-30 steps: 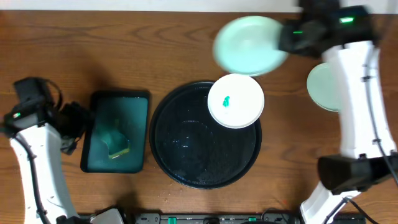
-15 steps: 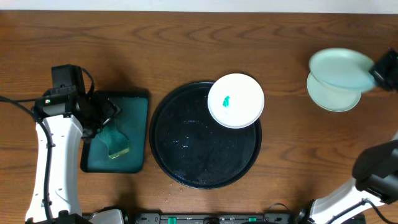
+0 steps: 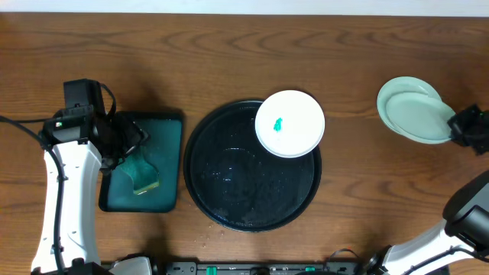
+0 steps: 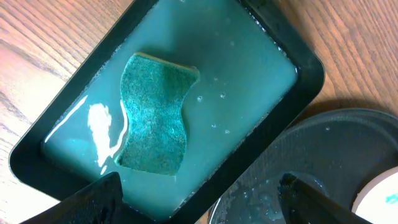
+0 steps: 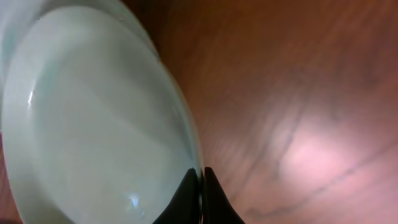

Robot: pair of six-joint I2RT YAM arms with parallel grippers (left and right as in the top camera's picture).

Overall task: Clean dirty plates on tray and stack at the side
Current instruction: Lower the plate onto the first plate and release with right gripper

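The robot's left gripper needs to next move down to the middle of the green sponge (image 3: 139, 166) (image 4: 154, 117) in the teal tray and close there.
A white plate (image 3: 289, 124) with a green smear at its centre rests on the far right rim of the round black tray (image 3: 229, 191). Two mint-green plates lie at the far right of the table: the lower one (image 3: 393, 95) and the upper one (image 3: 422, 120), slightly offset on it. My right gripper (image 3: 456, 126) is shut on the upper mint plate's rim (image 5: 99, 124). My left gripper (image 3: 126, 141) is open and empty over the teal tray, with its fingers (image 4: 199, 202) above that tray's edge and the black tray (image 4: 323, 149).
A dark teal rectangular tray (image 3: 170, 164) of water left of the black tray holds a green sponge (image 3: 143, 176), which also shows in the left wrist view (image 4: 155, 115). Bare wood table lies all around.
My right gripper has lowered the mint plate onto the other mint plate at the far right. The left arm has stayed over the teal tray since half a second ago.
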